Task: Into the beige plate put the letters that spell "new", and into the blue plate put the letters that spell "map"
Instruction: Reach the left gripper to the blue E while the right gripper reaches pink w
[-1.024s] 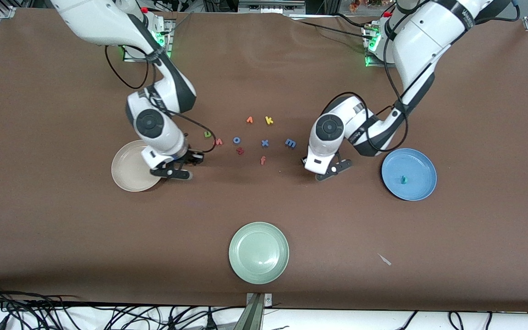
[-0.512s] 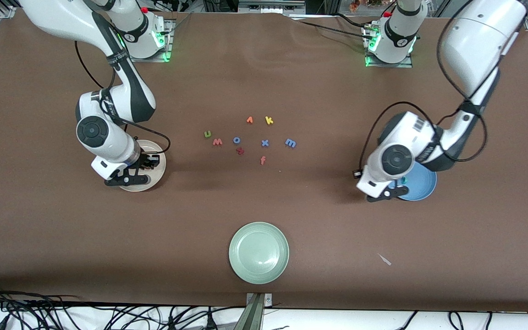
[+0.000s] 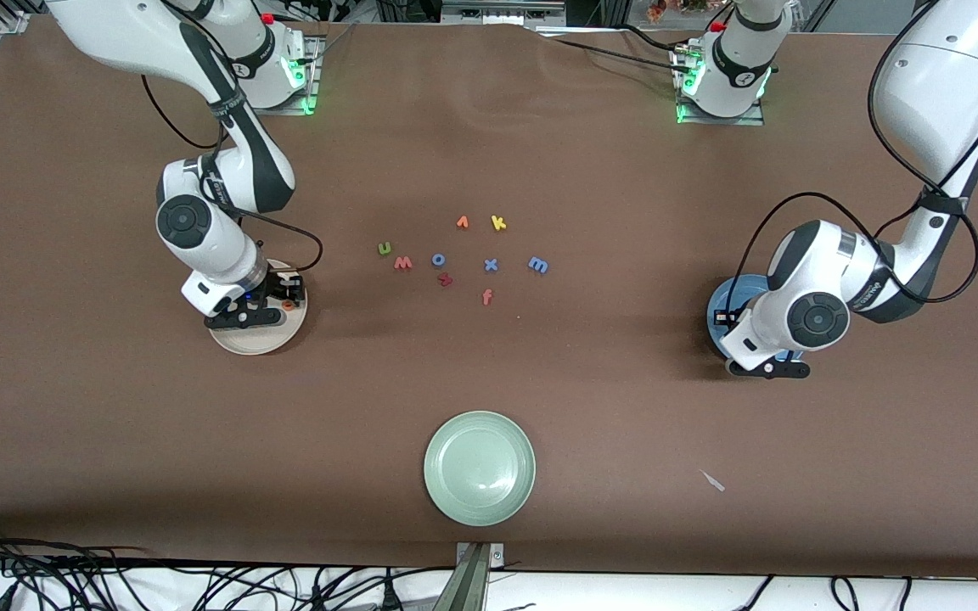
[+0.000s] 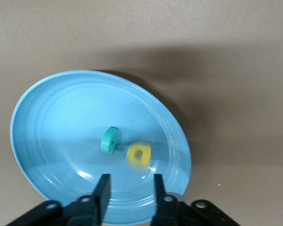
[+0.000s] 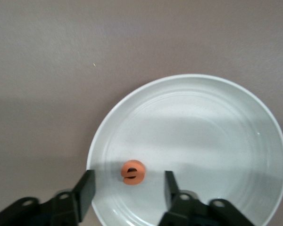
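Observation:
Next, my right gripper grabs the outer sides (image 3: 401, 263) of the pinkish-red w that lies beside the green n.
My right gripper (image 3: 244, 317) (image 5: 129, 188) hangs open over the beige plate (image 3: 256, 341) (image 5: 217, 132). The orange e (image 3: 287, 304) (image 5: 132, 172) lies free in that plate, just off the fingertips. Over the blue plate (image 3: 719, 305) (image 4: 61, 122) my left gripper (image 3: 767, 367) (image 4: 130, 188) is open too. In the blue plate the teal p (image 4: 109, 140) stands on edge beside the yellow a (image 4: 138, 154), which looks blurred. On the mat mid-table lie the green n (image 3: 385, 248), the pinkish-red w (image 3: 402, 263) and the blue m (image 3: 538, 265).
Other letters share the cluster: blue o (image 3: 438, 259), dark red letter (image 3: 445, 278), orange arrow-like letter (image 3: 462, 222), yellow k (image 3: 498, 223), blue x (image 3: 491, 265), an f (image 3: 486, 297). A pale green plate (image 3: 479, 467) sits near the front edge.
Both grippers carried letters from the cluster to their plates and opened. The orange e now lies in the beige plate and the yellow a in the blue plate.

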Robot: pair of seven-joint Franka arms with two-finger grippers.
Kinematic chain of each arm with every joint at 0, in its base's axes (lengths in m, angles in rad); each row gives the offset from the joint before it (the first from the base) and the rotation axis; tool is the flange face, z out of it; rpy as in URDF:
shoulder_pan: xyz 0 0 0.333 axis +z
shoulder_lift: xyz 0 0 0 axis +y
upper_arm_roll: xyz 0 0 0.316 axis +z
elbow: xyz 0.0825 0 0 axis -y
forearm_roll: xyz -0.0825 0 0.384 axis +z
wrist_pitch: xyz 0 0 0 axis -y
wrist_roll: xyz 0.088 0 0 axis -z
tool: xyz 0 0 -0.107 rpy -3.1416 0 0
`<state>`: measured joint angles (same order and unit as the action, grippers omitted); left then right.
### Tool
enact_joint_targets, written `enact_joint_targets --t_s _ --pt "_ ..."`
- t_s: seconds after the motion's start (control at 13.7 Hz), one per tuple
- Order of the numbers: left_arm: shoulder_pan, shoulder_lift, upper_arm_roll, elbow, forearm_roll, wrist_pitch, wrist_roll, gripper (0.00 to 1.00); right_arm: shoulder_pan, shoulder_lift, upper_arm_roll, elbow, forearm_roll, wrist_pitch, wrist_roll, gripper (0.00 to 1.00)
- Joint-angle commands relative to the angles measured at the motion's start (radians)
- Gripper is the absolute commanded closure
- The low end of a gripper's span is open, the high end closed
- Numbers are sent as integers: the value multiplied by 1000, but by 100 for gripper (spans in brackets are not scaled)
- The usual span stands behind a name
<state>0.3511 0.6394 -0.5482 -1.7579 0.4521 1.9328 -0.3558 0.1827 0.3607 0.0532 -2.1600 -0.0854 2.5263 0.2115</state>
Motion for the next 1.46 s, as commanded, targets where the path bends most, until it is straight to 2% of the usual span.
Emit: enact_joint_targets --t_s 0.0,0.07,0.29,0.51,0.66,0.88,1.17,1.39 --pt "-10 -33 -16 6 -56 -35 -82 0 0 -43 74 9 4 -75 133 26" --pt "-26 -38 -33 6 -87 -32 -215 0 0 -43 108 18 4 -95 207 26" --pt "-43 -30 -143 -8 -105 -15 -583 0 4 -39 218 14 0 -96 438 26" --pt "-49 -29 -214 -87 -127 127 -844 0 6 -28 290 9 -5 -87 584 26" --pt "-84 -29 -236 -139 -119 242 -1039 0 12 -3 315 9 -10 -51 640 26" --pt "-199 -7 -225 -147 -89 351 -1328 0 41 32 321 -1 -13 9 696 26" --pt "-283 51 -223 -146 90 417 -1648 0 60 70 321 -18 -74 85 758 28" --pt "-342 104 -202 -127 189 437 -1802 0 67 95 320 -17 -79 117 760 28"
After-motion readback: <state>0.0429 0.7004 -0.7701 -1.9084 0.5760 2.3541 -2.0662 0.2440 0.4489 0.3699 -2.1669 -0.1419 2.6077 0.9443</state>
